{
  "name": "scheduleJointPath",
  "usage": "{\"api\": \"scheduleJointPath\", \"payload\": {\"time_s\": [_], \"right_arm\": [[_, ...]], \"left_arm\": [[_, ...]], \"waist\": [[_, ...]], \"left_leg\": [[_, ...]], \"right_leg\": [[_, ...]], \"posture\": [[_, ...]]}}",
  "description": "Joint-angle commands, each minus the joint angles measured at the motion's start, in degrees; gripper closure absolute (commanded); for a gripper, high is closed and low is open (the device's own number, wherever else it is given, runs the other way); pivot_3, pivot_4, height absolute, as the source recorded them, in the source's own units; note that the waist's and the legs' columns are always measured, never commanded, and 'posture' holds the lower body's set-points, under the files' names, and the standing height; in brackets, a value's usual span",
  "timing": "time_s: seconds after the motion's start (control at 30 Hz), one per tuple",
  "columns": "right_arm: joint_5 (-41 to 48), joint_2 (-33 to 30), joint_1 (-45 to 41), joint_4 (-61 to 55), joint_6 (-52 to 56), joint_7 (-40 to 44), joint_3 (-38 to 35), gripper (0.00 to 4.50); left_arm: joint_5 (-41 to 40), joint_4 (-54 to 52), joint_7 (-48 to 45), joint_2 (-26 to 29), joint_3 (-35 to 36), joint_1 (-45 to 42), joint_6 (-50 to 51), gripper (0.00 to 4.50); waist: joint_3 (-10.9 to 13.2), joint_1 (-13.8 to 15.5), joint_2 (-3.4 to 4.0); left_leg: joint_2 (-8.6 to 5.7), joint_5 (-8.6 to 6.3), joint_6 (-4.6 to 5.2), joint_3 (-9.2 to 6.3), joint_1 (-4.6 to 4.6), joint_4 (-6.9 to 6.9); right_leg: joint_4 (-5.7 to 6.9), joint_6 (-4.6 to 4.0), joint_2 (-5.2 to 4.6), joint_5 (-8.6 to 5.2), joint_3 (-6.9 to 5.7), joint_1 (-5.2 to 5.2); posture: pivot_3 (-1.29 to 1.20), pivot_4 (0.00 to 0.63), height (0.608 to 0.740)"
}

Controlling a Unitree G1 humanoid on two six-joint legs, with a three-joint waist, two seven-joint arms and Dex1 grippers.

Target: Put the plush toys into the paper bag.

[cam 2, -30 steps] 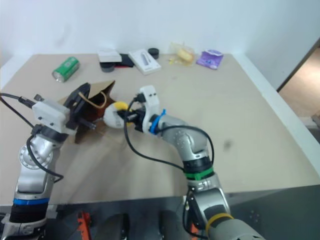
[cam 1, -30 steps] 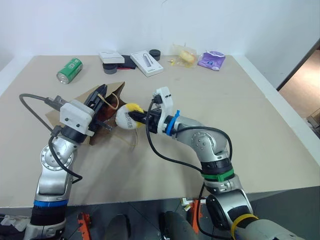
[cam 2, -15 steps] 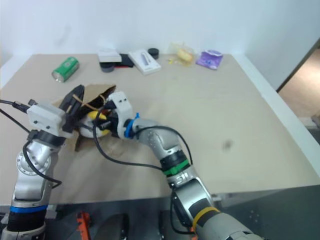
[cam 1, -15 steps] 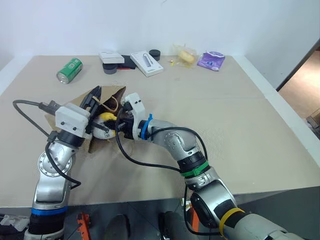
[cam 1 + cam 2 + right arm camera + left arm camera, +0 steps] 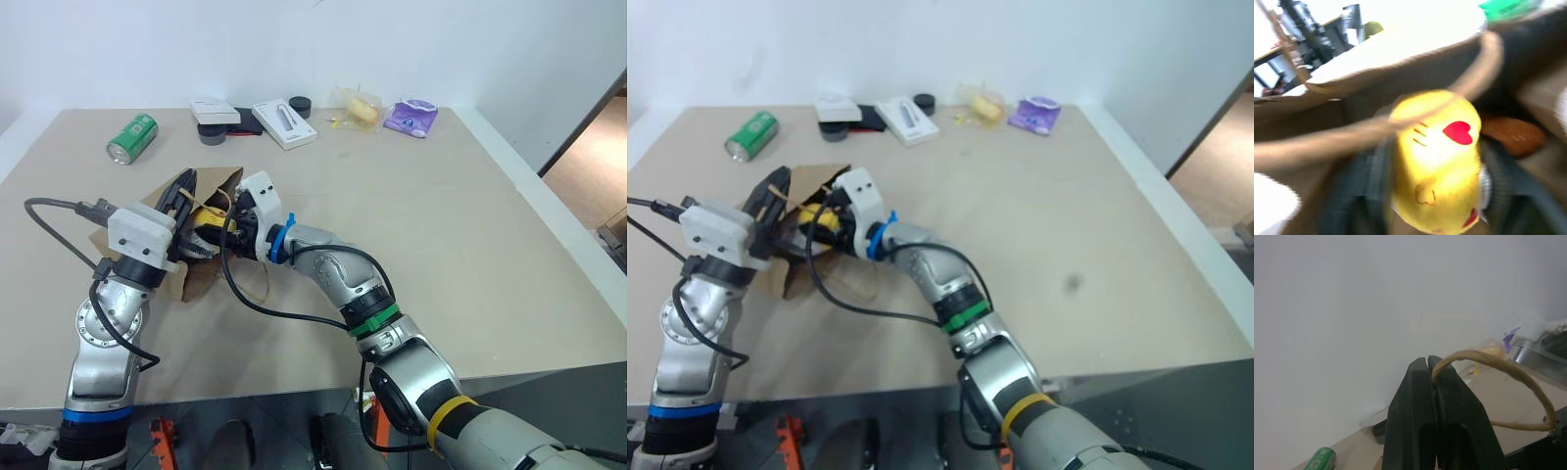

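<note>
The paper bag will be left standing on the bare table (image 5: 228, 294) in front of my right gripper when my left gripper lets go of it.
The brown paper bag (image 5: 231, 180) lies on the table with its mouth facing right. My left gripper (image 5: 1428, 360) is shut on one tan loop handle (image 5: 1501, 360) and holds the mouth up. My right gripper (image 5: 210, 238) reaches into the mouth. Its fingers (image 5: 1504, 188) stand wide apart on either side of the yellow plush toy (image 5: 1437, 156), which has a red heart on it. That toy sits inside the bag's mouth (image 5: 207, 216). A brown plush toy (image 5: 1513, 135) lies deeper in the bag, partly hidden.
Along the table's far edge lie a green can (image 5: 132, 138), two white boxes (image 5: 285, 124), a black round thing (image 5: 303, 103), a clear packet with yellow contents (image 5: 361, 108) and a purple packet (image 5: 413, 117). The table's right edge drops to the floor.
My right gripper carried the yellow toy leftward from outside the bag into its mouth, and its fingers have spread apart. My left gripper stayed shut on the handle.
</note>
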Motion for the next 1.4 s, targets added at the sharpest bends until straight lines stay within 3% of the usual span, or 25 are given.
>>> {"api": "scheduleJointPath", "payload": {"time_s": [0.03,0.3,0.43,0.53,0.63,0.87,0.97,1.03,1.13,1.3,1.33,1.4], "right_arm": [[1.82,0.87,2.95,-10.14,1.29,4.05,1.56,0.12],[1.34,-9.60,10.01,-23.16,1.70,10.39,1.42,0.04],[-7.93,-23.45,19.29,-29.50,-10.30,19.29,9.02,0.04],[-13.44,-28.58,23.10,-29.45,-16.82,21.15,12.96,0.04],[-19.62,-29.59,23.85,-25.45,-22.03,18.81,15.67,0.04],[-28.50,-23.01,21.00,-12.02,-32.75,9.46,16.92,0.04],[-30.12,-21.92,19.85,-9.40,-36.87,6.54,15.22,0.44],[-30.63,-22.28,19.35,-9.52,-39.49,5.66,13.93,1.42],[-31.60,-24.11,18.93,-10.93,-41.73,5.73,12.71,2.24],[-31.00,-27.90,19.18,-15.67,-42.72,8.60,10.32,4.17],[-30.57,-28.63,19.14,-16.95,-42.92,8.98,9.46,4.44],[-29.46,-29.68,18.80,-19.36,-43.01,9.48,7.57,4.44]], "left_arm": [[-0.61,-1.50,0.57,-0.03,0.81,-1.57,0.07,4.50],[-2.02,-0.38,0.68,-0.07,1.71,-3.06,1.26,4.50],[-2.50,-0.22,0.46,-0.04,1.93,-3.46,1.79,4.50],[-2.84,-0.27,0.22,0.04,2.02,-3.42,2.06,4.50],[-2.99,-0.21,0.07,0.04,1.97,-3.60,2.32,4.50],[-3.07,-0.27,-0.28,0.17,1.63,-4.03,2.88,4.50],[-3.04,-0.44,-0.20,0.28,1.79,-4.06,3.22,4.50],[-3.06,-0.68,-0.17,0.34,1.85,-3.82,3.34,4.50],[-3.09,-0.96,-0.16,0.34,1.80,-3.60,3.48,4.50],[-3.11,-0.64,-0.20,0.27,1.67,-3.84,3.53,4.50],[-3.17,-0.55,-0.24,0.27,1.63,-3.94,3.53,4.50],[-3.28,-0.38,-0.31,0.26,1.56,-4.23,3.55,4.50]], "waist": [[-0.01,0.01,-0.02],[-0.02,0.10,-0.03],[-0.03,0.25,-0.05],[-0.04,0.29,-0.06],[-0.02,-0.37,-0.05],[-0.06,-0.17,-0.10],[-0.06,-0.06,-0.10],[-0.06,-0.02,-0.10],[-0.06,0.00,-0.10],[-0.06,0.12,-0.10],[-0.06,0.13,-0.10],[-0.05,0.14,-0.09]], "left_leg": [[0.00,0.00,0.00,0.00,0.00,0.00],[-0.07,0.00,0.00,0.05,0.00,0.06],[-0.10,0.00,0.00,-0.03,0.01,0.03],[-0.18,-0.01,-0.01,0.03,0.02,0.02],[-0.19,-0.01,-0.01,0.08,0.01,0.04],[0.02,0.11,0.05,0.01,0.43,0.04],[0.02,0.26,-0.04,0.05,0.46,0.04],[-0.05,0.31,-0.05,0.16,0.43,0.05],[-0.09,0.31,-0.05,0.18,0.36,0.06],[-0.11,0.30,-0.06,0.16,0.23,0.03],[-0.11,0.30,-0.06,0.15,0.23,0.01],[-0.08,0.29,-0.07,0.12,0.23,-0.01]], "right_leg": [[0.00,0.00,0.00,0.00,0.00,0.00],[0.00,0.04,-0.11,0.02,-0.01,0.04],[-0.01,0.06,-0.11,-0.06,-0.08,0.09],[-0.03,0.11,-0.17,-0.10,0.01,0.10],[-0.02,0.12,-0.16,-0.07,0.06,0.05],[0.05,-0.29,0.16,0.23,0.08,0.19],[0.05,-0.39,0.14,0.23,0.11,0.21],[0.05,-0.36,0.01,0.24,0.14,0.22],[0.04,-0.34,-0.06,0.24,0.15,0.19],[0.00,-0.06,-0.08,0.28,0.15,0.13],[0.00,-0.06,-0.07,0.28,0.15,0.12],[0.00,-0.09,-0.04,0.27,0.11,0.12]], "posture": [[0.00,0.150,0.740],[0.00,0.150,0.740],[0.00,0.150,0.740],[0.00,0.150,0.740],[0.00,0.150,0.740],[0.00,0.150,0.740],[0.00,0.150,0.740],[0.00,0.150,0.740],[0.00,0.150,0.740],[0.00,0.150,0.740],[0.00,0.150,0.740],[0.00,0.150,0.740]]}}
